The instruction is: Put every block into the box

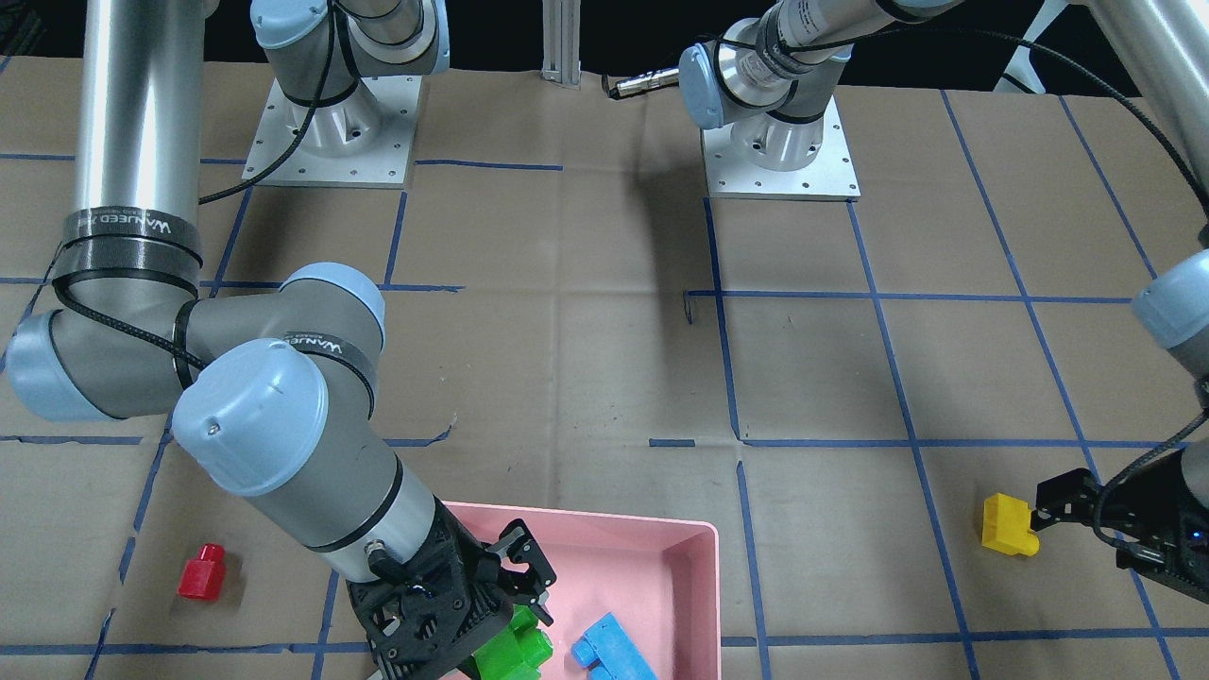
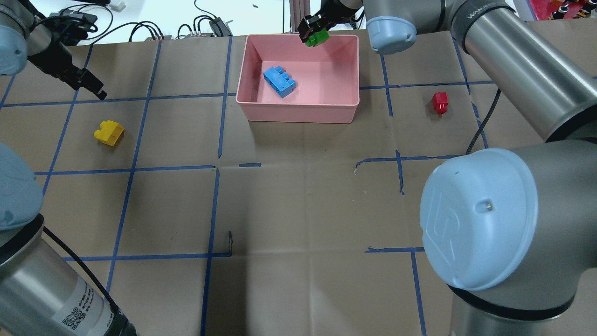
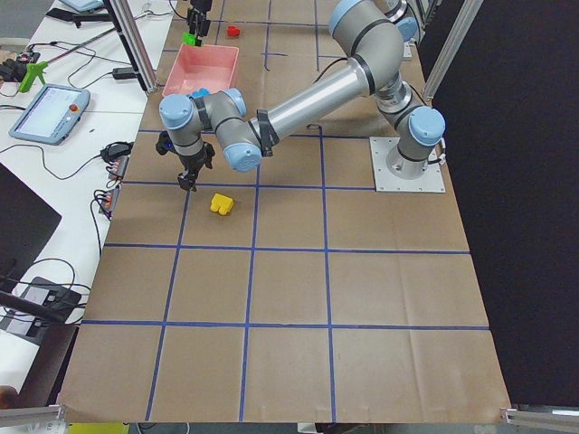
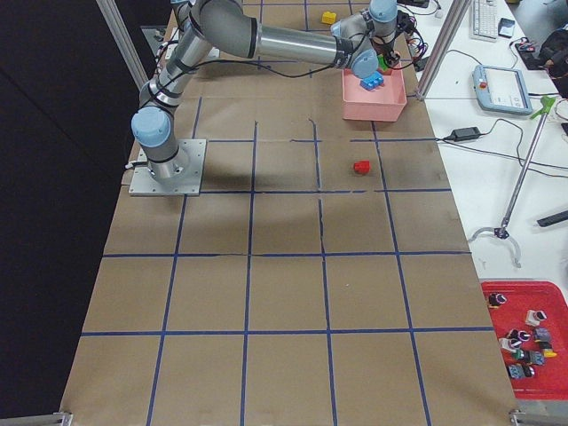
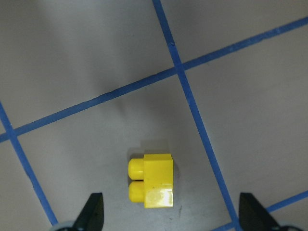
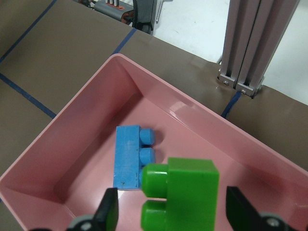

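My left gripper moves to the yellow block next and closes across the block's middle (image 1: pixel 1009 525) (image 5: pixel 152 182), from its round knobs to its flat back.
The pink box (image 2: pixel 298 100) stands at the far middle of the table, and the light blue block (image 2: pixel 279 81) lies inside it. My right gripper (image 2: pixel 310 28) hangs over the box's far side. In the right wrist view the green block (image 6: pixel 185 192) sits between its fingers with pink showing on both sides, and the gripper (image 6: pixel 174 211) is open around the block, letting it go. My left gripper (image 5: pixel 172 211) is open well above the table and the yellow block (image 5: pixel 156 180), which lies below the fingertips. The red block (image 2: pixel 440 101) lies on the table to the right of the box.
Blue tape lines grid the brown table cover. An aluminium post (image 6: pixel 250 43) stands just behind the box's far edge. Both arm bases (image 1: pixel 331 123) are bolted at the robot's side of the table. Cables and devices lie beyond the far edge.
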Action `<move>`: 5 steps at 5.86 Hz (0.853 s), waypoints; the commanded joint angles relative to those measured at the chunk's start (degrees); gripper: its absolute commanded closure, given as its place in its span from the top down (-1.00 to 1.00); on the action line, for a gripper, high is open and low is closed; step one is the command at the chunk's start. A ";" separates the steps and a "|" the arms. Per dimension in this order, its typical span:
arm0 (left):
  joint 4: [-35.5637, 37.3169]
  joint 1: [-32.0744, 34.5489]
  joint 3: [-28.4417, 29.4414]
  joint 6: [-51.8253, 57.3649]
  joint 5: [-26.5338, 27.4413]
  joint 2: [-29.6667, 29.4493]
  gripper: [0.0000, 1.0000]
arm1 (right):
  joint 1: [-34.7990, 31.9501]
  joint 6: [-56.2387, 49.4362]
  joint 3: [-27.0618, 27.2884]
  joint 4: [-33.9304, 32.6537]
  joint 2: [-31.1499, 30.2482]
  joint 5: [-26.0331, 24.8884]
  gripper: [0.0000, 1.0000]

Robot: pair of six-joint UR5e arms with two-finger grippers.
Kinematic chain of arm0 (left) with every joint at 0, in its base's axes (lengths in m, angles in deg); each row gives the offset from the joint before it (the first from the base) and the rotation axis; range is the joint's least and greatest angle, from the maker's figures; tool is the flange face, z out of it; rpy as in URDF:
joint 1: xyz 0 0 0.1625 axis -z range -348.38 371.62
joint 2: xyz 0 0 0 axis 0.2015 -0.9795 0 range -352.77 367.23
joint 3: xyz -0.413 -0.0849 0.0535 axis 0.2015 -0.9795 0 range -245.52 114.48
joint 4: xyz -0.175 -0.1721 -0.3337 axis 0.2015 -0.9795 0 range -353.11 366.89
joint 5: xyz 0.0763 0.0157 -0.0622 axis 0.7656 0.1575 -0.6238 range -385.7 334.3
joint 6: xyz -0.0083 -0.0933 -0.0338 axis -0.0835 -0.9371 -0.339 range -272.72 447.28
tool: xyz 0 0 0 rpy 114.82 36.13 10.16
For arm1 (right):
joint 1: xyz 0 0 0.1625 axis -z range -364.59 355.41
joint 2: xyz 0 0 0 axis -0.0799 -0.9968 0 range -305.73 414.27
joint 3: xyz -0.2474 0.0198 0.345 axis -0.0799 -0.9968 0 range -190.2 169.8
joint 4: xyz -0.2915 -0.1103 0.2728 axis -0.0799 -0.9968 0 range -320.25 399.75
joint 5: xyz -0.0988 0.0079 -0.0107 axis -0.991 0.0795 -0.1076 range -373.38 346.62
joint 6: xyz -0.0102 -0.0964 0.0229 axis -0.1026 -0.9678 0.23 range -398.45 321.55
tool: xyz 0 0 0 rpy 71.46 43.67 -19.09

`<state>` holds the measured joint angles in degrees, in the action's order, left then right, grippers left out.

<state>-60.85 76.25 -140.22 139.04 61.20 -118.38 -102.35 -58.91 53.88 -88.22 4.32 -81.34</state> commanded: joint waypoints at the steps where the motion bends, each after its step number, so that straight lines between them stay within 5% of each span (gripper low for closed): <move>1: 10.14 -0.20 -7.45 0.97 0.02 -1.04 1.00 | -0.06 -0.38 0.08 -0.09 0.03 -0.15 0.99; 2: 11.92 -0.38 -9.92 0.88 0.10 -1.13 1.00 | 0.03 -0.29 1.13 0.00 -0.66 -0.24 0.99; 5: 13.87 -2.47 -12.14 0.88 1.60 -2.35 0.99 | 8.88 0.15 1.66 1.83 -2.94 -10.84 0.99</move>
<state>-47.15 74.99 -151.93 139.93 62.32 -120.00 -96.23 -58.95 55.36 -87.14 2.27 -89.07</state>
